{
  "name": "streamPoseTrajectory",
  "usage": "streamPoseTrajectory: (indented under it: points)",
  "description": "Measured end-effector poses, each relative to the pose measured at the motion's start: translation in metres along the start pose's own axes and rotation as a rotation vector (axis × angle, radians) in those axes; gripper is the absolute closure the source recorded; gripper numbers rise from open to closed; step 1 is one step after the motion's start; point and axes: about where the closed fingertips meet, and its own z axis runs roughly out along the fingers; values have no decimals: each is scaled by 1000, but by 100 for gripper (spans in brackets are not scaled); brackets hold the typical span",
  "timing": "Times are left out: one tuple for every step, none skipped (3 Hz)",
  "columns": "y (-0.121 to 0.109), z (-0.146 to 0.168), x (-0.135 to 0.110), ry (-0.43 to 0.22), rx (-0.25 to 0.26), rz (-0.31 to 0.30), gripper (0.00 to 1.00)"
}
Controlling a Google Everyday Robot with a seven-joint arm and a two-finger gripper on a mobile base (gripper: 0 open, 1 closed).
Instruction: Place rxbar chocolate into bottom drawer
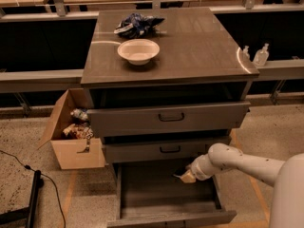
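Note:
The rxbar chocolate is to go near the middle of the bottom drawer's grey bottom (156,189). I should open my gripper there and let go of it.
The bottom drawer (142,194) is pulled out wide under the cabinet and its grey floor shows. My gripper (186,176) reaches in from the right and hangs just above the drawer's right rear part, below the middle drawer (142,151). A small dark shape (180,171) sits at the gripper's tip; it may be the rxbar chocolate, but I cannot tell whether it is held.
A white bowl (138,51) and a wrinkly blue-and-white bag (137,24) lie on the cabinet top. The top drawer (168,118) stands slightly open. An open cardboard box (71,132) with items stands on the floor at the left. A cable (19,163) runs along the floor.

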Motion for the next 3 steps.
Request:
streamPoseTrajectory:
  points:
    - [-2,54,-14,-82,18,25,100]
    - [5,104,-10,-128,-9,48,100]
    - [15,151,-3,-145,-58,63,100]
